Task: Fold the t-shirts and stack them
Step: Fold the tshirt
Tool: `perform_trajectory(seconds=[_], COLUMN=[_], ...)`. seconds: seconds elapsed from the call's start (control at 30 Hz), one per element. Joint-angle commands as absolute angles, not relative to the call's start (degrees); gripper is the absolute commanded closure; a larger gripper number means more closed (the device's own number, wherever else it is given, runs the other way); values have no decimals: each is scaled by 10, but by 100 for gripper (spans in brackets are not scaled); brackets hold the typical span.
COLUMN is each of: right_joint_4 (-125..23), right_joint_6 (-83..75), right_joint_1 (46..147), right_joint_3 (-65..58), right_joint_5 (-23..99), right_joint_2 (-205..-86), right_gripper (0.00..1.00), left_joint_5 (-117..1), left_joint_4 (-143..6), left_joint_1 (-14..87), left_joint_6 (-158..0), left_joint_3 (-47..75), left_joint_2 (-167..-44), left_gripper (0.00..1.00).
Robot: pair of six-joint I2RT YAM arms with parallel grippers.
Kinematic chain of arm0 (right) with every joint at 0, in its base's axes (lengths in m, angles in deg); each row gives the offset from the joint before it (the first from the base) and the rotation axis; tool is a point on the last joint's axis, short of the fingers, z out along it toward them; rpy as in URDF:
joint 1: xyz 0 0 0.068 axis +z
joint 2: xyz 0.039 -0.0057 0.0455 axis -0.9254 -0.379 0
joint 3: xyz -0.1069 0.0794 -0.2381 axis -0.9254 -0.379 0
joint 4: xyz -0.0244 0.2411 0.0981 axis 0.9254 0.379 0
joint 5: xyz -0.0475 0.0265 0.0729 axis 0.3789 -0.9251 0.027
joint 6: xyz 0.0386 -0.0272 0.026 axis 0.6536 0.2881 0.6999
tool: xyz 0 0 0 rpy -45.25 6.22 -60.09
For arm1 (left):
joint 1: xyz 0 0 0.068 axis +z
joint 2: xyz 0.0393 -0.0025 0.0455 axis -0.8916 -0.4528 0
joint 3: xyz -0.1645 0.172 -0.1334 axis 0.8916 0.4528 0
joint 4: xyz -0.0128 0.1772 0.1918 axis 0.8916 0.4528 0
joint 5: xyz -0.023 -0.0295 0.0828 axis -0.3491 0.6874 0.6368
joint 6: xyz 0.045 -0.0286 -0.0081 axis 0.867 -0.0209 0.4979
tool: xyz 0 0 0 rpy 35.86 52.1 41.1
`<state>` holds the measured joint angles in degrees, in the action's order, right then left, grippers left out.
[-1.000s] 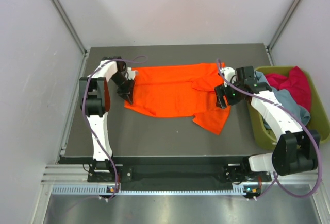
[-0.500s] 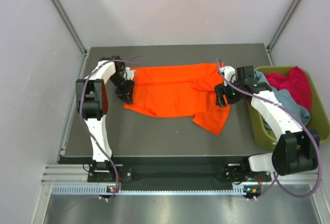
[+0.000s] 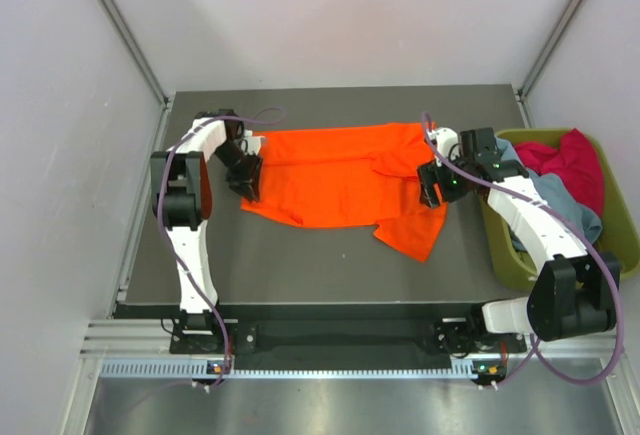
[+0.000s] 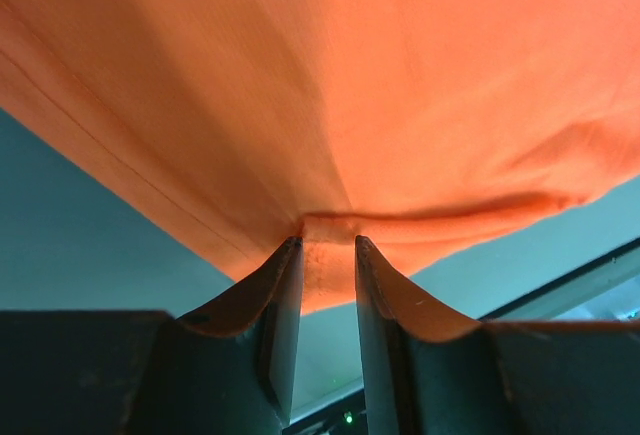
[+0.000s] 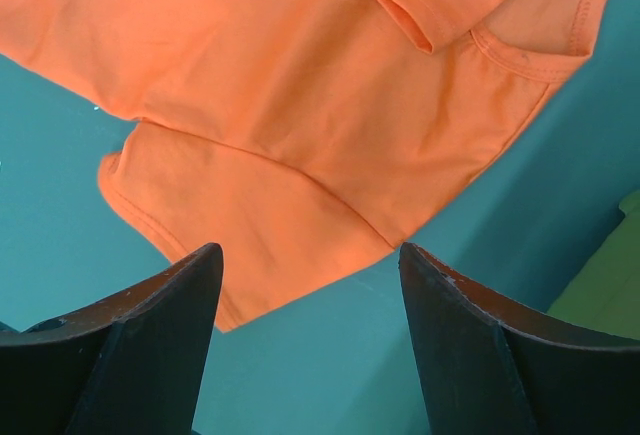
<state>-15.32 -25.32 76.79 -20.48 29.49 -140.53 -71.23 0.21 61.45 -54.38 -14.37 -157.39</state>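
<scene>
The puckered hem of the orange t-shirt is loose in the gap between my left gripper's fingers, so next I close them and pinch the hem's front corner (image 4: pixel 318 297) before I fold.
The bright orange t-shirt (image 3: pixel 340 175) lies spread across the back half of the dark table, one sleeve trailing toward the front right. My left gripper (image 3: pixel 248 183) is at its left hem. In the left wrist view the jaws (image 4: pixel 327 245) stand slightly apart, open, with a puckered bit of orange hem (image 4: pixel 330 275) lying in the gap. My right gripper (image 3: pixel 432 193) hovers over the shirt's right side, wide open and holding nothing (image 5: pixel 310 255); below it are the orange sleeve (image 5: pixel 230 215) and bare table. A magenta-red t-shirt (image 3: pixel 570 165) and a grey-blue t-shirt (image 3: pixel 565 210) sit bunched in the bin.
The olive-green bin (image 3: pixel 503 250) stands at the table's right edge, just beside my right arm. Metal frame posts rise at the table's back corners. The table (image 3: pixel 300 265) shows its bare dark surface in front of the shirt.
My left gripper's jaws have parted from the orange hem they were pinching, and the hand has shifted slightly. The right arm and the shirt have stayed put.
</scene>
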Motion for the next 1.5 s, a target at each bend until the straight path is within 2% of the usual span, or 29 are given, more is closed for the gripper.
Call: perform_trajectory(seconds=[0.0, 0.23, 0.53, 0.67, 0.77, 0.8, 1.3, 1.47], right_joint_4=[-167, -169, -168, -166, -157, -157, -152, -131], right_joint_6=[-257, -256, -259, -265, -279, -280, -295, -386], right_joint_1=[760, 757, 756, 757, 757, 757, 756, 769], right_joint_3=[-212, -215, -213, -216, -221, -224, -265, -294], right_joint_5=[295, 293, 293, 295, 298, 299, 298, 304], right_joint_2=[-1383, -1384, -1391, -1391, -1385, -1382, -1355, -1348], right_gripper=[28, 28, 28, 28, 28, 28, 28, 30], left_joint_5=[-707, -698, -718, -722, -723, -722, -718, -719], left_joint_4=[-21, -34, -17, -6, 6, 6, 5, 9], left_joint_1=[614, 614, 613, 614, 614, 614, 614, 614], left_joint_6=[-557, -561, -558, -555, -550, -549, -550, -546], left_joint_3=[-172, -172, -151, -143, -139, -135, -57, -28], left_joint_2=[-1573, -1576, -1562, -1553, -1541, -1528, -1413, -1392], left_gripper=[67, 67, 76, 82, 99, 100, 100, 100])
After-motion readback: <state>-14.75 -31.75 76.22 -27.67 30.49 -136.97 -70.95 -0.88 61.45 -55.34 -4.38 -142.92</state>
